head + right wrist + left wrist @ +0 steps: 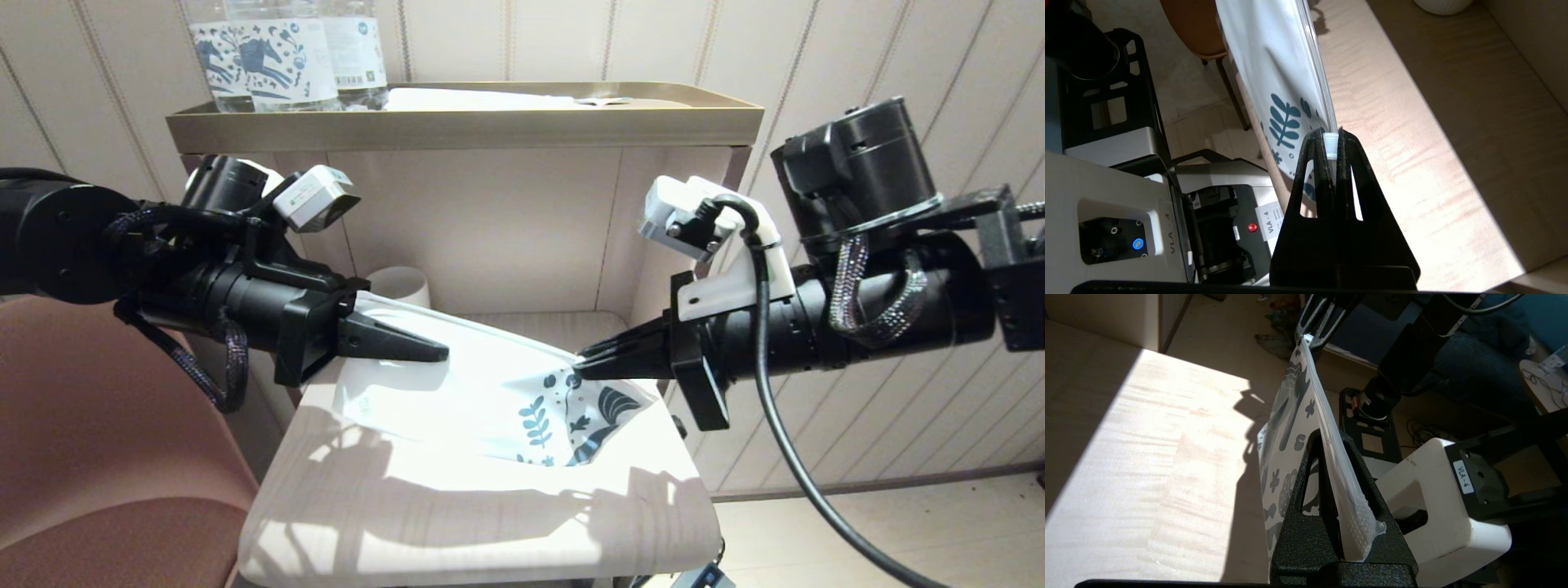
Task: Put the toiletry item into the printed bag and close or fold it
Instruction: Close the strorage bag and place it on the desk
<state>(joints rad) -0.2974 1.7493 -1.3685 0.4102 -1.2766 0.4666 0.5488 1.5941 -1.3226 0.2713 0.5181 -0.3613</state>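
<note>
Next, my right gripper releases the zip slider at the top corner of the bag's printed end (633,363), above the table.
The printed bag (490,400), white with dark blue leaf print at one end, hangs stretched between my two grippers just above the wooden table (490,523). My left gripper (441,353) is shut on the bag's top edge at its plain end; the left wrist view shows the zip strip of the bag (1286,428) pinched between the black fingers of the left gripper (1327,435). My right gripper (581,365) is shut on the bag (1265,61)'s zip slider, short of the top corner at the printed end. The toiletry item is out of view.
A white mug (400,286) stands at the back of the table behind the bag. Above it a shelf tray (465,126) carries blue-printed water bottles (269,57). A brown chair (98,457) sits to the left of the table.
</note>
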